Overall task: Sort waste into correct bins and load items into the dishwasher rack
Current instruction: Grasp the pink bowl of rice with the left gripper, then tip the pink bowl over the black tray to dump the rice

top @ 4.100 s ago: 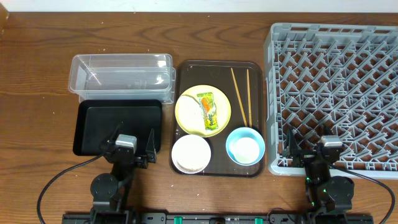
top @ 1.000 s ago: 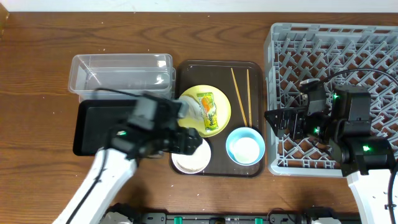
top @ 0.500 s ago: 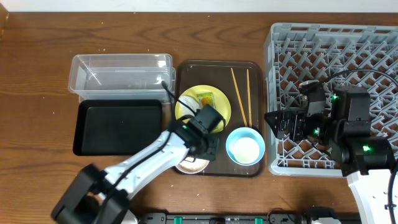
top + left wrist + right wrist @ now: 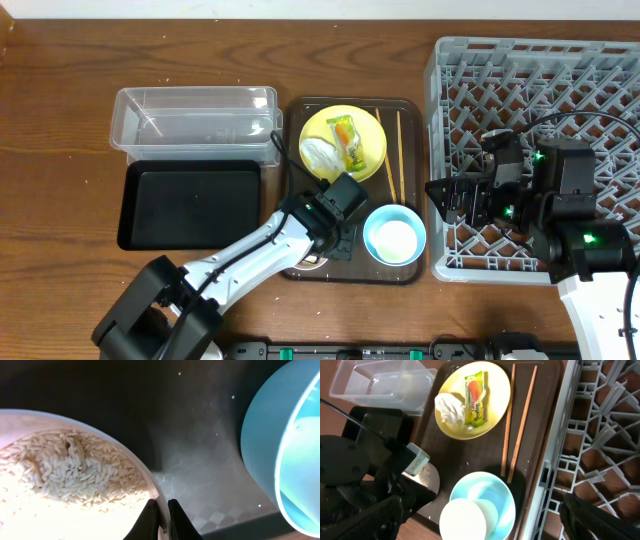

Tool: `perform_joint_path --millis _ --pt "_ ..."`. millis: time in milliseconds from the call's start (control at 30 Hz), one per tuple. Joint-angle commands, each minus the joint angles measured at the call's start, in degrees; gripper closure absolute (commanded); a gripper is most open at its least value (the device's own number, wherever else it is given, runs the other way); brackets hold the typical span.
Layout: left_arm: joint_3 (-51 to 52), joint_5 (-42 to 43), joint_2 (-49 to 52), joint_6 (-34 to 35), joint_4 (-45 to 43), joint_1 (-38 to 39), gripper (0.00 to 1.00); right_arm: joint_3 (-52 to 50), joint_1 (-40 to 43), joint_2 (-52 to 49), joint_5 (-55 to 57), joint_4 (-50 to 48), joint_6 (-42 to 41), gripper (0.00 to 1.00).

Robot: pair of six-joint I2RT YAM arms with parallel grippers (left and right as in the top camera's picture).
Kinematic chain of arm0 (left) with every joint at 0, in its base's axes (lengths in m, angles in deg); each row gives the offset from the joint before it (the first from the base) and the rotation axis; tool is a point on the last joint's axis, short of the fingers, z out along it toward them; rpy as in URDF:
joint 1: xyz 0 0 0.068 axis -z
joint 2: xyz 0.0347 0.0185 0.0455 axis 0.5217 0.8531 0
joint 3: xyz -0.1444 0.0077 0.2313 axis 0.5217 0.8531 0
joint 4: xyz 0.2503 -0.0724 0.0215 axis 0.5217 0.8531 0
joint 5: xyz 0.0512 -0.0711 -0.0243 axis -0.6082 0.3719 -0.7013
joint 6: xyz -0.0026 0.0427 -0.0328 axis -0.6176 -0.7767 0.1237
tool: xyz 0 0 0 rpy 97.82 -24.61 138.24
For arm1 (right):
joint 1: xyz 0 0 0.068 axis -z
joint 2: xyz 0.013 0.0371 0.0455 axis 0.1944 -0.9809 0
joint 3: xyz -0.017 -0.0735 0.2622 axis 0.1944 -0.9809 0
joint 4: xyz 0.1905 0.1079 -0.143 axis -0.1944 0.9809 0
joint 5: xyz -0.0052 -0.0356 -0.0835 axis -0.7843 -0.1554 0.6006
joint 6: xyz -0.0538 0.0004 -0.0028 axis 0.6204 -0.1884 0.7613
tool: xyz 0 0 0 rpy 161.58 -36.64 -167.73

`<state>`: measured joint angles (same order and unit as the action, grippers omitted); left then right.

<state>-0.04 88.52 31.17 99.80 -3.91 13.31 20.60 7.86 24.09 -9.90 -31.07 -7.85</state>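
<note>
My left gripper is going to let go of the pink bowl on the dark-brown tray, where it will be snug (image 4: 331, 243) against the light-blue bowl.
My left gripper (image 4: 163, 512) is shut on the rim of the pink bowl (image 4: 60, 522), which holds rice grains (image 4: 75, 467) and sits on the tray's near left. The arm hides most of that bowl from overhead. Beside it is the light-blue bowl (image 4: 394, 235) with the white cup (image 4: 462, 520) inside. The yellow plate (image 4: 342, 142) at the tray's far end carries a paper wad (image 4: 319, 153) and a snack wrapper (image 4: 347, 141). Chopsticks (image 4: 391, 150) lie to its right. My right gripper (image 4: 448, 200) hangs open at the left edge of the grey rack (image 4: 560, 110).
A clear bin (image 4: 195, 122) and a black bin (image 4: 190, 203) stand left of the dark-brown tray (image 4: 352, 195). The rack fills the right side. Bare wooden tabletop lies at the far left and along the back.
My left gripper has shut on the pink bowl's rim. The yellow plate now sits farther back on the tray. The right arm has moved out over the rack's left edge.
</note>
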Motion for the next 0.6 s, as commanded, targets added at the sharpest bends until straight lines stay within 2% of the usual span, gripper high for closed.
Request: perform_joint_path --millis 0,100,267,433,567 --pt "-2.29 1.68 -0.26 0.09 2.47 0.22 0.94 1.42 0.39 0.39 -0.81 0.02 0.17 0.01" --pt "-5.49 0.98 -2.19 -0.15 7.8 -0.28 0.94 1.42 0.39 0.39 -0.68 -0.02 0.17 0.01" --pt "-10.73 2.8 -7.72 -4.55 14.45 -5.09 0.94 1.42 0.39 0.39 0.68 -0.02 0.15 0.01" --pt "-10.99 15.41 -14.32 -11.85 14.86 -19.26 0.94 1.42 0.39 0.39 0.68 0.04 0.17 0.01" --pt "-10.97 30.82 -14.8 -19.65 15.98 -33.79 0.94 1.42 0.39 0.39 0.68 0.02 0.15 0.01"
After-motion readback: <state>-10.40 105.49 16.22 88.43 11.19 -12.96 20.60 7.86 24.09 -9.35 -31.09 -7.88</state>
